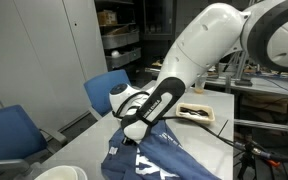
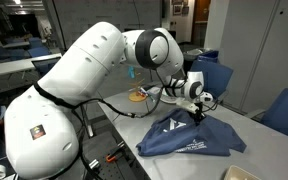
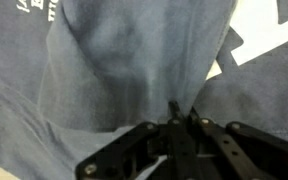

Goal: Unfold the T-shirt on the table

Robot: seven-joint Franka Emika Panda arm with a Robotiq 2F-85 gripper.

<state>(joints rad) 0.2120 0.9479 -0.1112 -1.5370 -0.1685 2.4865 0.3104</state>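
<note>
My gripper will let go of the T-shirt's edge, and it will go against the rim of the shallow wooden tray (image 1: 208,116).
The dark navy T-shirt (image 2: 189,138) with white lettering lies bunched on the light grey table (image 2: 179,168). One part of it is pulled up into a peak. My gripper (image 2: 197,112) is at that peak, shut on a fold of the cloth. In the wrist view the two fingers (image 3: 182,115) meet on a ridge of the T-shirt (image 3: 124,70), which fills the view, with white print at the top right. In an exterior view the arm's wrist hangs over the T-shirt (image 1: 149,160) near the table's (image 1: 79,150) middle, and the fingertips are hidden there.
Blue chairs (image 1: 109,90) (image 1: 9,130) stand along the table's side and also show in the other view (image 2: 214,75) (image 2: 284,110). A shallow beige tray (image 1: 199,113) sits at the far end. A white round object (image 1: 59,173) lies at the near edge. Cluttered shelves (image 1: 119,40) stand behind.
</note>
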